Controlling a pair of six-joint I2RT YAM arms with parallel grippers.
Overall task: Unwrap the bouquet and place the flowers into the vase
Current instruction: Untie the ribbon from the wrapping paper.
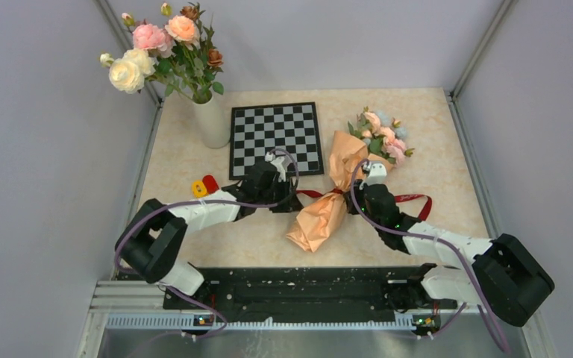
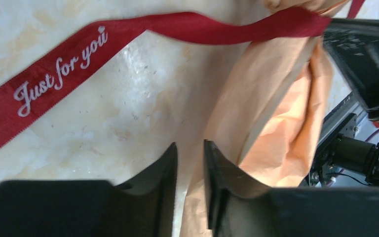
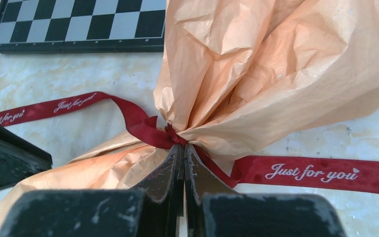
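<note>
The bouquet's paper lies loose beside the robot's left gripper, so that gripper should pinch the paper's edge (image 1: 312,211) near the ribbon before the right gripper works the knot.
The bouquet (image 1: 328,205) lies on the table, its peach paper cone (image 3: 256,69) tied with a dark red "Just for you" ribbon (image 3: 316,173). The flowers (image 1: 384,134) poke out of its far end. My right gripper (image 3: 181,146) is shut, its tips touching the ribbon knot (image 3: 165,134); whether they pinch it cannot be told. My left gripper (image 2: 190,144) is slightly open at the paper's left edge (image 2: 271,98), with nothing gripped. A ribbon tail (image 2: 59,69) lies loose on the table beyond it. The white vase (image 1: 210,119) stands at the back left.
Large cream, pink and peach roses (image 1: 157,52) fill the vase. A chessboard (image 1: 276,138) lies flat to the left of the bouquet. Small red and yellow pieces (image 1: 204,186) sit by the left arm. Walls close in the table on the left, right and back.
</note>
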